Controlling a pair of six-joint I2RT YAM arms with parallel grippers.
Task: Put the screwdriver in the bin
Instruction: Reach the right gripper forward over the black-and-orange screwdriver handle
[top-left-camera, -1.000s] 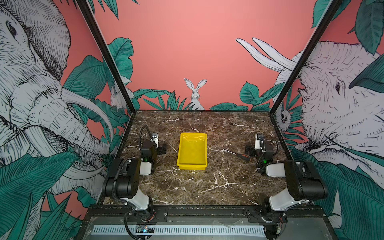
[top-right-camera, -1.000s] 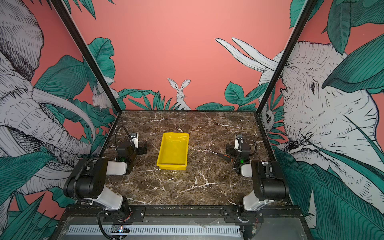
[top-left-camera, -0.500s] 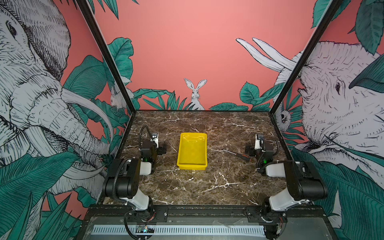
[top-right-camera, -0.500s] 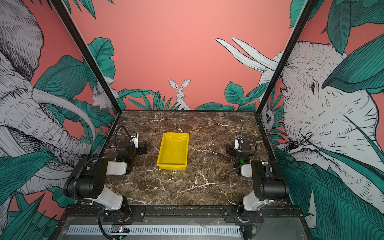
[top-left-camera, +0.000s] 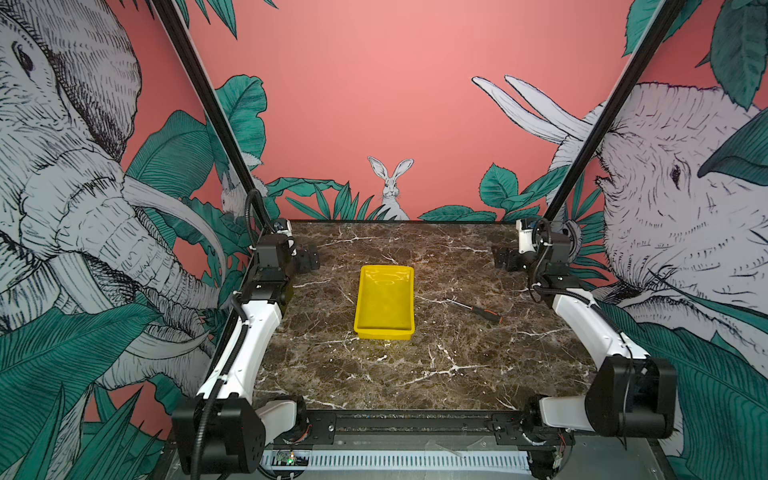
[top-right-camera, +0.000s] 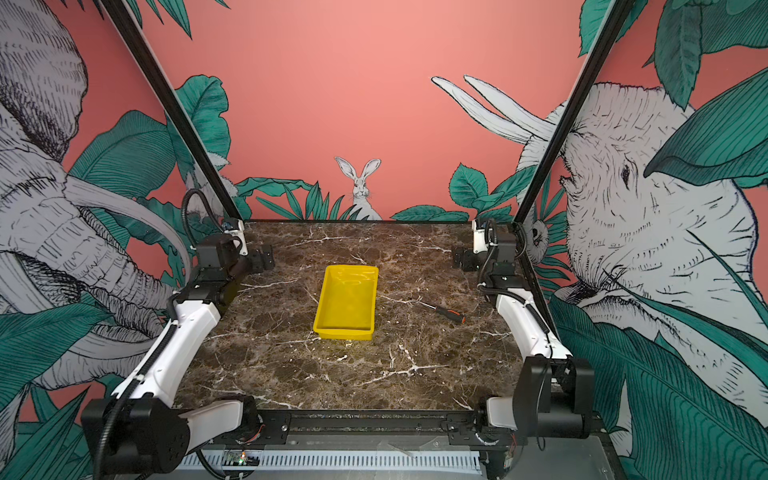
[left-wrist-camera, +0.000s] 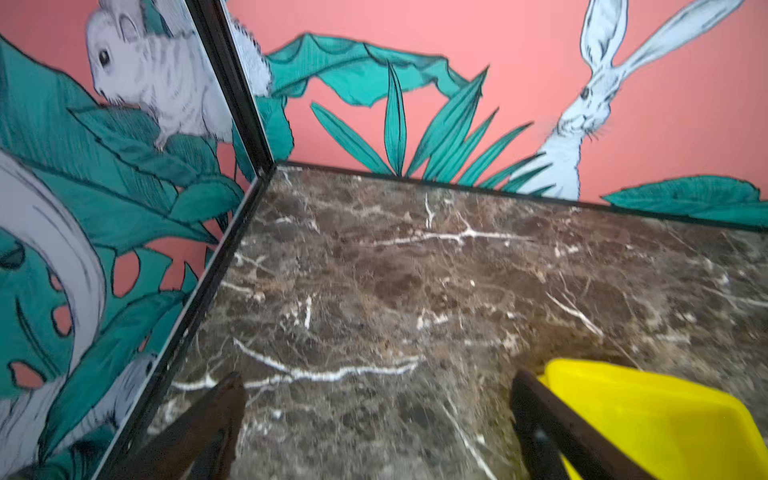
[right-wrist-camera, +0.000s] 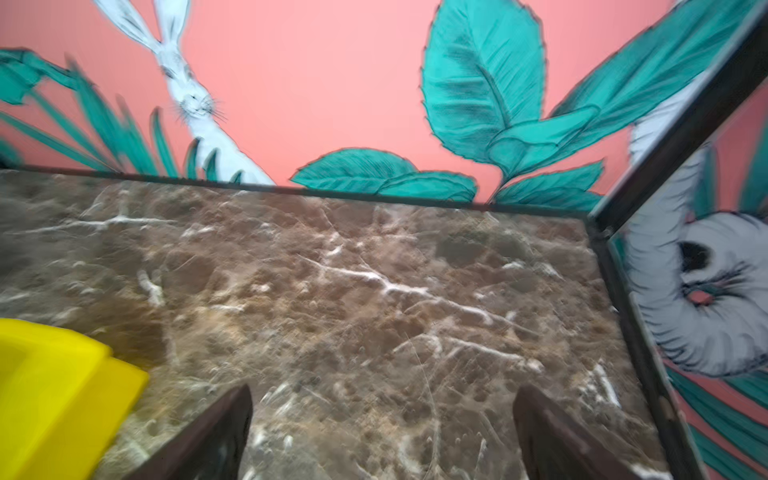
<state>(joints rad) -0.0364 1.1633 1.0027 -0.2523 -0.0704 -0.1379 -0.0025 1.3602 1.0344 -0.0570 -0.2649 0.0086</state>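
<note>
My right gripper should go to the screwdriver next and close on the thick part of its black handle (top-left-camera: 488, 315), away from the metal rod.
The yellow bin (top-left-camera: 384, 301) (top-right-camera: 347, 299) stands empty in the middle of the marble table. The screwdriver (top-left-camera: 473, 309) (top-right-camera: 442, 310) lies flat on the table to the bin's right, black handle with orange cap toward the front right, shaft tip toward the bin. My left gripper (top-left-camera: 307, 257) (left-wrist-camera: 376, 378) hovers open near the back left, beyond the bin's far left corner (left-wrist-camera: 648, 419). My right gripper (top-left-camera: 503, 258) (right-wrist-camera: 384, 390) is open near the back right, farther back than the screwdriver, with only bare marble between its fingers. A bin corner (right-wrist-camera: 54, 386) shows in the right wrist view.
Patterned walls close the table (top-left-camera: 415, 374) at the back and on both sides, with black frame posts (top-left-camera: 582, 174) at the back corners. Both white forearms (top-left-camera: 249, 332) run along the table's side edges.
Both arms have stretched out, and their grippers have moved toward the back of the table. The right gripper has left the screwdriver's side. Bin and screwdriver have not moved.
</note>
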